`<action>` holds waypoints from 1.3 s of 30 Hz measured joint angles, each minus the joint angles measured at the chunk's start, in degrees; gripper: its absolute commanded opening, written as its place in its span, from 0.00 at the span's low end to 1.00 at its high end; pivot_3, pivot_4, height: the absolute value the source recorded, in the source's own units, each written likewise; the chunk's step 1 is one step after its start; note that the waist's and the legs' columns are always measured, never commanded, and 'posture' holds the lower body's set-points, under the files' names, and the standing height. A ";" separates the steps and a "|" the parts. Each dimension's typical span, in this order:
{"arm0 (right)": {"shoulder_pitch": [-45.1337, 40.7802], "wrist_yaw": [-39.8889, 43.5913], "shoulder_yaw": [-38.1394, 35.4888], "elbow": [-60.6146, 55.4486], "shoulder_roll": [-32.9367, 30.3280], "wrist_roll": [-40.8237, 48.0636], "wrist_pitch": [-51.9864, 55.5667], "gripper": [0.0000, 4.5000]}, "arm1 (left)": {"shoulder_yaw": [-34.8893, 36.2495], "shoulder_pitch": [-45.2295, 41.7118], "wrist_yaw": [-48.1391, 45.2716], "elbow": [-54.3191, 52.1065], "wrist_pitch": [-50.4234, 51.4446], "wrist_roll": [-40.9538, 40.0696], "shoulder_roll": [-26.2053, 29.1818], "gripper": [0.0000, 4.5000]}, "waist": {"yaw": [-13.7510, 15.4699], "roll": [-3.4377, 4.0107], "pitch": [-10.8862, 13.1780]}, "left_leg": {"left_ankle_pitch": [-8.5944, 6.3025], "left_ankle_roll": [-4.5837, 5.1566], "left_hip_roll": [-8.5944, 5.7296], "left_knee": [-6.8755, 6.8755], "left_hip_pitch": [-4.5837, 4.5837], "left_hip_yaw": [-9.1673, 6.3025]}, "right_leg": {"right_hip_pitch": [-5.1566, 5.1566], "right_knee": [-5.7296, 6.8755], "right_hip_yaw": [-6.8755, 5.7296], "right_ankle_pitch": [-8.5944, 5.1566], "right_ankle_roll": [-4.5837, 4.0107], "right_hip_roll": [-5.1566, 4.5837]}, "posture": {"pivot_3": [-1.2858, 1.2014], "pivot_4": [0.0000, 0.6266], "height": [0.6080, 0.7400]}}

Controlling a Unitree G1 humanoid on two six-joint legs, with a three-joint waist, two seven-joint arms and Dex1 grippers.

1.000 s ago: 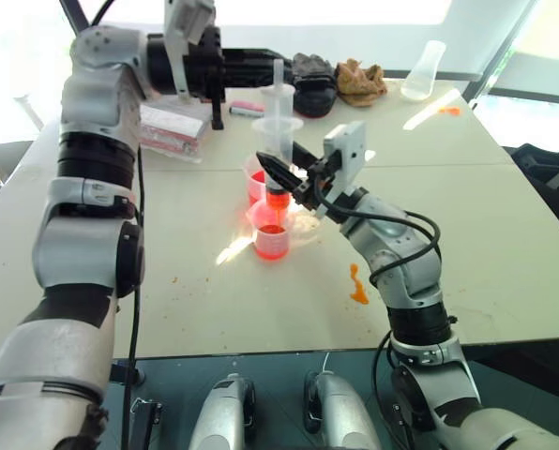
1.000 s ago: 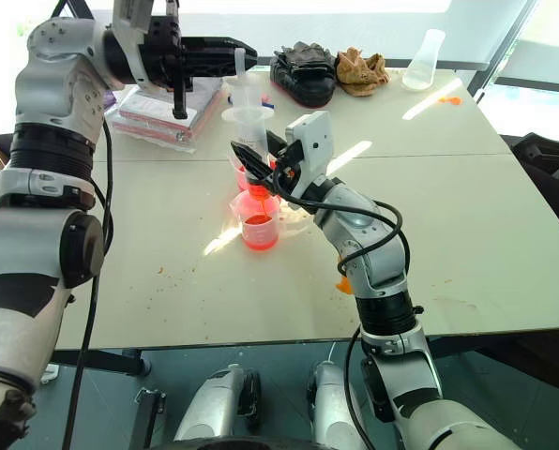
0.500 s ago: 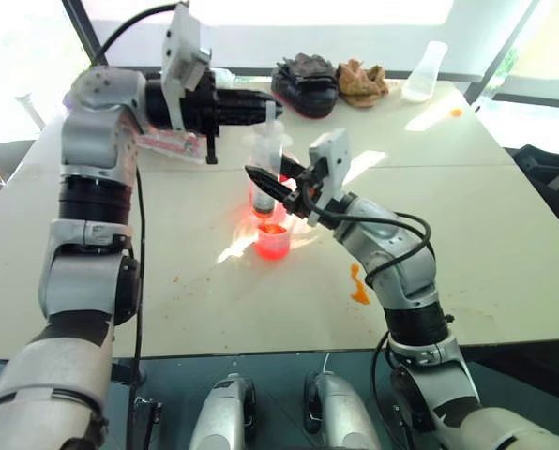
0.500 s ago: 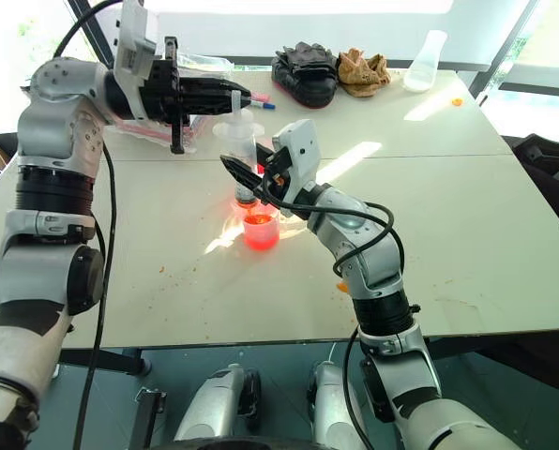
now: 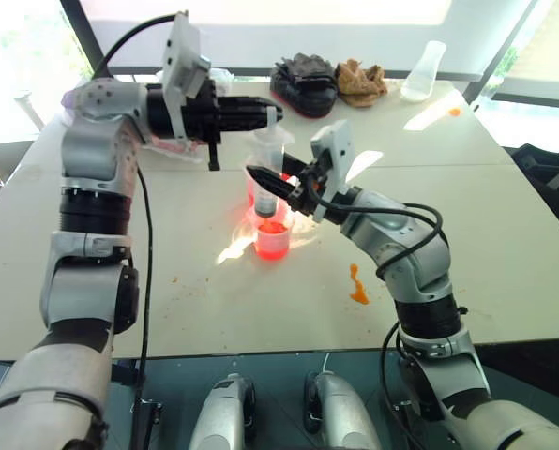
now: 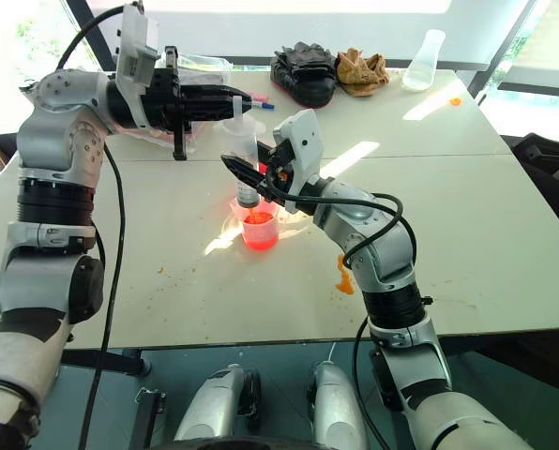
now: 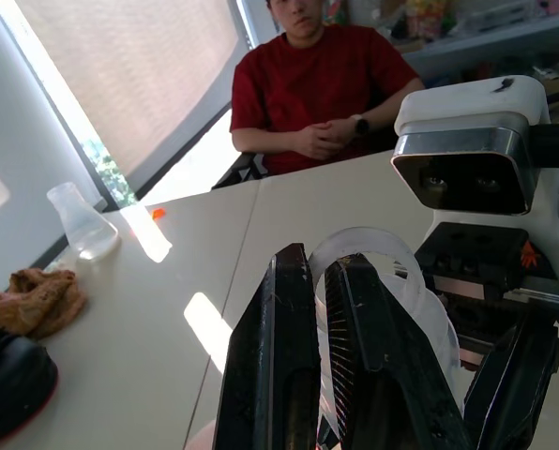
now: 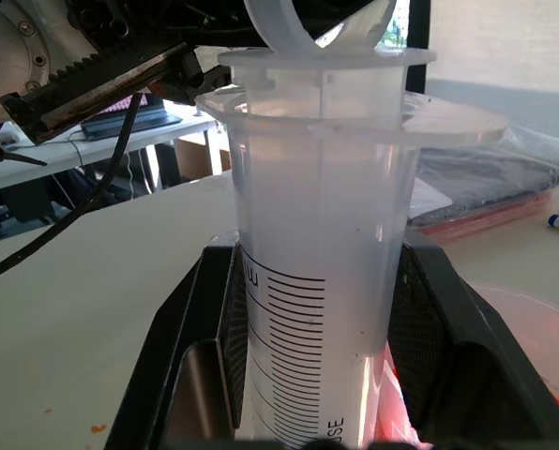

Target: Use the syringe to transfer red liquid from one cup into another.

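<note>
I will let go of the syringe with my right gripper on the table (image 5: 356, 236) just behind the orange smear, beside the cups.
The syringe (image 5: 266, 161) stands upright over the two cups, tip down. My right gripper (image 5: 265, 182) is shut on its clear barrel (image 8: 317, 281), low down by the printed scale. My left gripper (image 5: 266, 113) reaches in level from the left and is shut on the white plunger's top (image 7: 364, 248), which sits close above the barrel's flange. Below the tip, the front cup (image 5: 272, 247) holds red liquid (image 5: 272, 231). I cannot tell whether the tip touches it. A second pink cup (image 5: 252, 194) stands just behind, mostly hidden by the syringe.
An orange smear (image 5: 357, 286) marks the table to the right of the cups. At the far edge lie a black glove (image 5: 303, 77), a brown cloth (image 5: 360, 81) and a clear flask (image 5: 422, 73). A person in a red shirt (image 7: 312, 94) sits beyond the table.
The camera has not shifted. My left gripper has sunk, and the plunger's top now stands closer to the barrel's flange. My right gripper has kept its hold on the barrel.
</note>
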 measured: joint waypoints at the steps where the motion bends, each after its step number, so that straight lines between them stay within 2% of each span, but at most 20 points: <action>1: 0.00 0.00 0.00 -0.10 -0.27 0.15 0.10 0.33 | 0.00 -0.02 0.08 0.00 0.07 -0.02 -0.08 0.01 | 0.01 0.00 0.00 | 0.00 0.00 0.00 0.00 0.00 0.00 | 0.00 0.00 0.00 0.00 0.00 0.00 | 0.52 0.24 1.00; 4: 0.00 -0.27 -0.04 -0.55 -0.78 0.36 0.22 0.33 | 0.05 -0.35 0.31 0.31 0.22 -0.20 -0.44 0.01 | 0.01 0.00 0.00 | 0.00 0.00 0.00 0.00 0.00 0.00 | 0.00 0.00 0.00 0.00 0.00 0.00 | 0.52 0.24 1.00; 6: 0.00 -0.48 -0.34 -0.66 -1.06 0.74 0.22 0.33 | 0.05 -0.96 0.41 0.99 0.94 -0.57 -0.54 0.17 | -0.01 0.00 0.00 | 0.00 0.00 0.00 0.00 0.00 0.00 | 0.00 0.00 0.00 0.00 0.00 0.00 | 0.52 0.24 1.00; 9: -0.52 -1.05 -0.95 -0.66 -1.50 0.74 0.21 0.33 | 0.19 -2.15 0.39 2.17 2.28 -1.59 -0.89 0.33 | -0.02 0.00 0.00 | 0.00 0.00 0.00 0.00 0.00 0.01 | 0.00 -0.01 0.00 0.00 0.00 0.00 | 0.52 0.24 1.00; 16: -1.69 -1.19 -1.34 -1.11 -1.45 0.88 0.18 0.33 | 1.64 -4.86 0.28 6.10 4.73 -3.87 -0.29 0.62 | -0.07 0.00 0.00 | 0.00 0.00 0.00 0.00 0.00 0.00 | -0.02 -0.01 0.00 0.00 0.00 0.01 | 0.52 0.24 1.00; 21: -4.70 -2.83 -5.50 -2.35 -1.42 0.81 -1.81 0.33 | 1.63 -4.60 0.76 7.69 5.09 -3.79 0.48 0.80 | -0.01 -0.01 0.00 | 0.00 0.00 0.00 0.00 -0.01 0.00 | -0.02 0.00 0.01 0.00 0.00 0.00 | 0.52 0.24 1.00; 30: -4.92 -2.75 -6.53 -2.85 -1.31 2.55 -1.73 0.33 | 5.24 -3.56 6.09 8.97 8.72 -4.49 7.78 0.80 | -0.24 -0.01 -0.01 | 0.00 0.00 0.03 -0.01 -0.01 0.01 | -0.05 0.00 0.01 0.00 0.00 0.00 | 0.52 0.24 1.00; 33: -5.21 -2.63 -7.50 -2.84 -1.71 4.42 0.23 0.33 | 8.71 0.77 9.38 5.66 10.74 -5.86 10.11 0.80 | -0.23 -0.01 -0.01 | 0.00 0.00 0.04 -0.01 0.01 0.00 | -0.05 0.01 0.02 0.00 0.00 0.00 | 0.52 0.24 1.00; 39: -6.89 -2.48 -9.29 -2.82 -4.09 11.27 10.29 0.33 | 11.48 10.12 14.72 -2.86 14.84 -8.18 10.74 0.80 | 0.20 -0.02 -0.01 | 0.00 0.00 0.02 -0.01 -0.02 -0.03 | 0.01 0.01 0.01 0.00 -0.01 -0.05 | 0.52 0.24 1.00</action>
